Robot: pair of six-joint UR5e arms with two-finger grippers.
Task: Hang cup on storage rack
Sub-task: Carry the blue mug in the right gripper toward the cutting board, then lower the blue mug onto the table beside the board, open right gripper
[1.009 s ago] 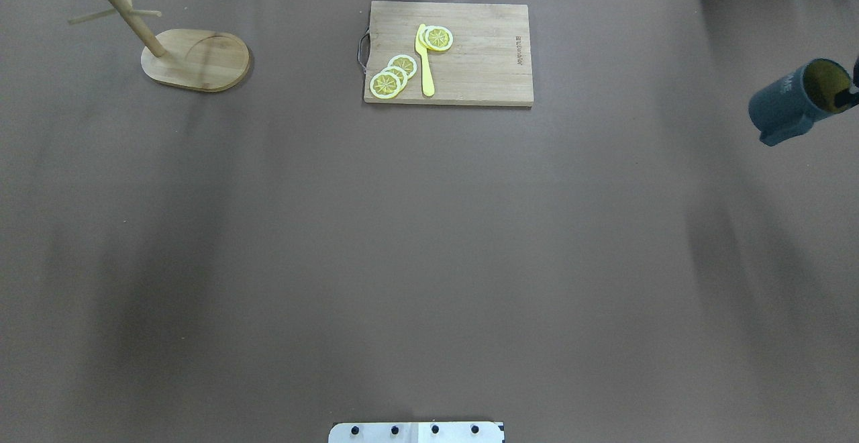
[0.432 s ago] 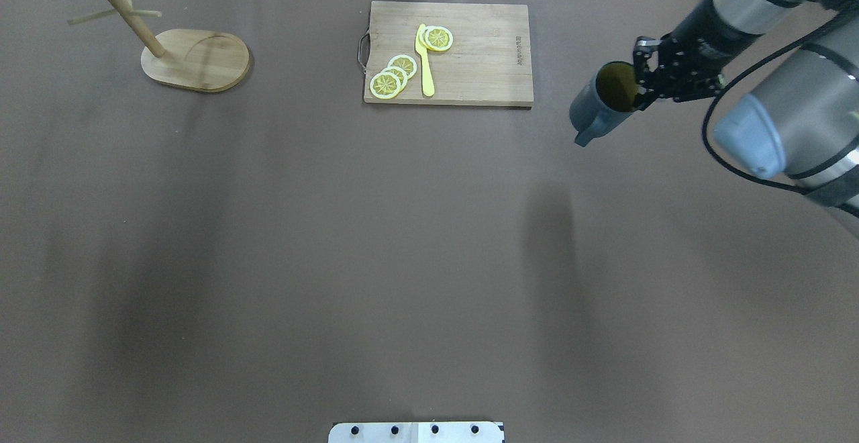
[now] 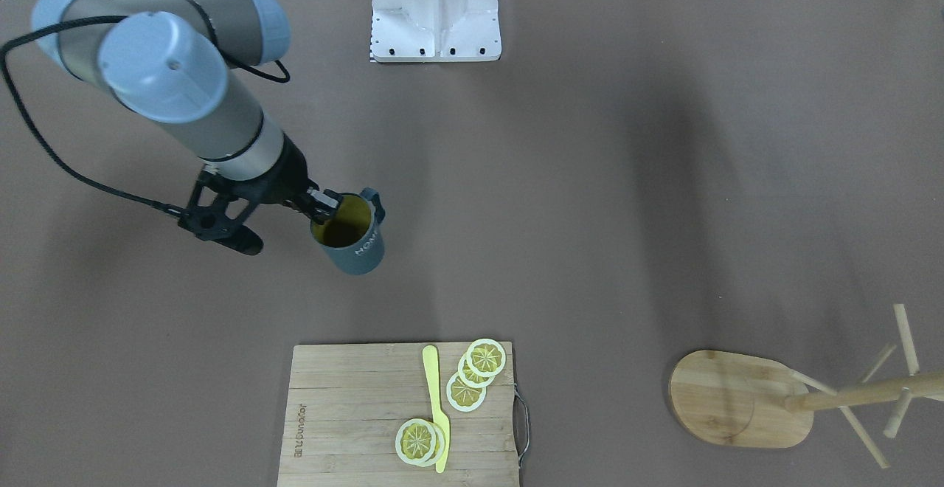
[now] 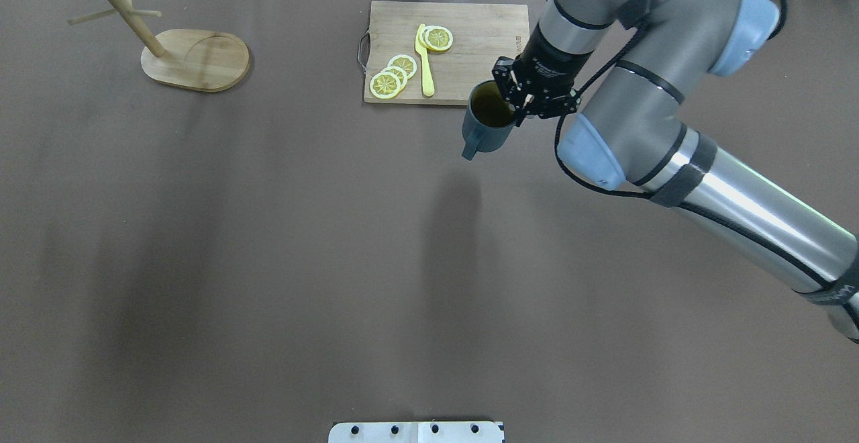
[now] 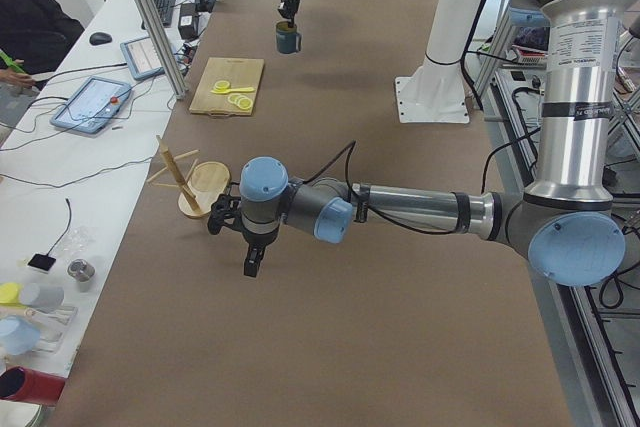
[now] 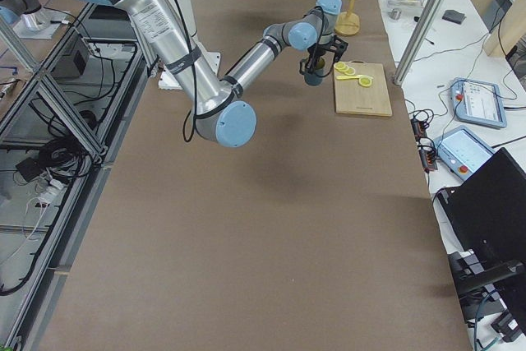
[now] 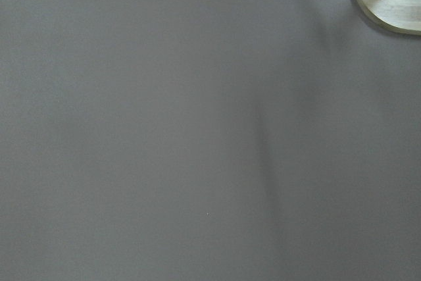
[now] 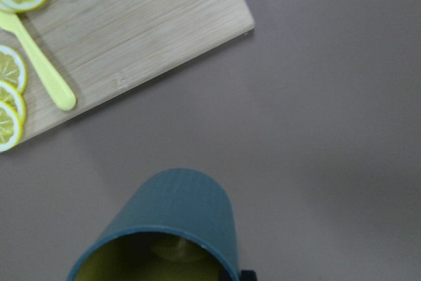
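My right gripper should set the slate-blue cup down on the bare table [image 3: 433, 274] [image 8: 108, 203] facing the yellow knife's handle end.
The slate-blue cup [image 4: 484, 133], yellowish-green inside, hangs above the table just in front of the cutting board's near right corner. My right gripper [image 4: 519, 106] is shut on its rim, one finger inside and one outside, with the handle turned away from the gripper. The front-facing view shows the cup [image 3: 358, 247] tilted, with pale lettering on its side. The right wrist view has the cup [image 8: 181, 212] at the bottom. The storage rack [image 4: 194, 62], a wooden mug tree, stands at the far left. My left gripper [image 5: 250, 265] shows only in the exterior left view, near the rack [image 5: 195, 179]; I cannot tell its state.
A bamboo cutting board [image 4: 480, 33] with lemon slices [image 4: 392, 75] and a yellow knife [image 4: 425, 60] lies at the far middle. The robot's base plate [image 4: 416, 432] sits at the near edge. The rack's base [image 7: 395, 4] shows in the left wrist view's top right corner.
My right arm has carried the cup leftward from the table's right edge to just in front of the cutting board. The rack and the board have not moved.
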